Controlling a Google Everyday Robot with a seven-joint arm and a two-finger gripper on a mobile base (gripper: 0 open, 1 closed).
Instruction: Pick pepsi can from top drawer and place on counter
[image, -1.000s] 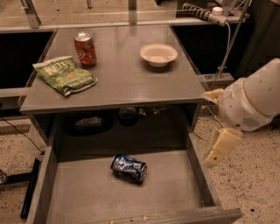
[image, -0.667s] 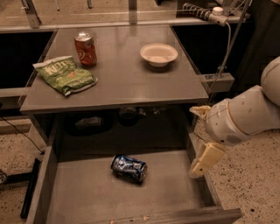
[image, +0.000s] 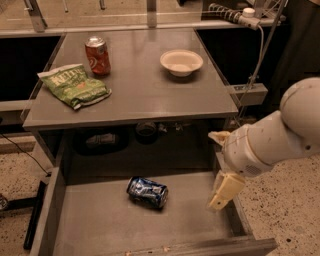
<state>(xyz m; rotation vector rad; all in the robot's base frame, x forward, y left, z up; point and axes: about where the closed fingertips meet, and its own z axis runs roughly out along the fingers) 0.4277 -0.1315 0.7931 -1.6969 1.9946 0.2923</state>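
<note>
The end of the pepsi can (image: 158, 196) lies nearest to my gripper's spread fingers. Next, my gripper closes on that end.
The pepsi can (image: 147, 191) is dark blue with white markings and lies on its side on the bare bottom of the top drawer (image: 95, 227), a little left of the middle. The drawer is pulled out. The counter (image: 145, 87) is the grey tabletop above it. My gripper (image: 215, 170) hangs over the drawer's right side, to the right of the can and apart from it. Its cream fingers (image: 226, 190) are spread and hold nothing.
On the counter stand an orange-red soda can (image: 97, 55) at the back left, a green chip bag (image: 74, 86) at the left and a white bowl (image: 181, 61) at the back right. A dark shelf space (image: 135, 140) lies under the counter. A power strip (image: 247, 92) hangs at the right.
My arm has moved left and down from the right of the cabinet, bringing the gripper over the drawer's right side, closer to the can. The can has not moved.
</note>
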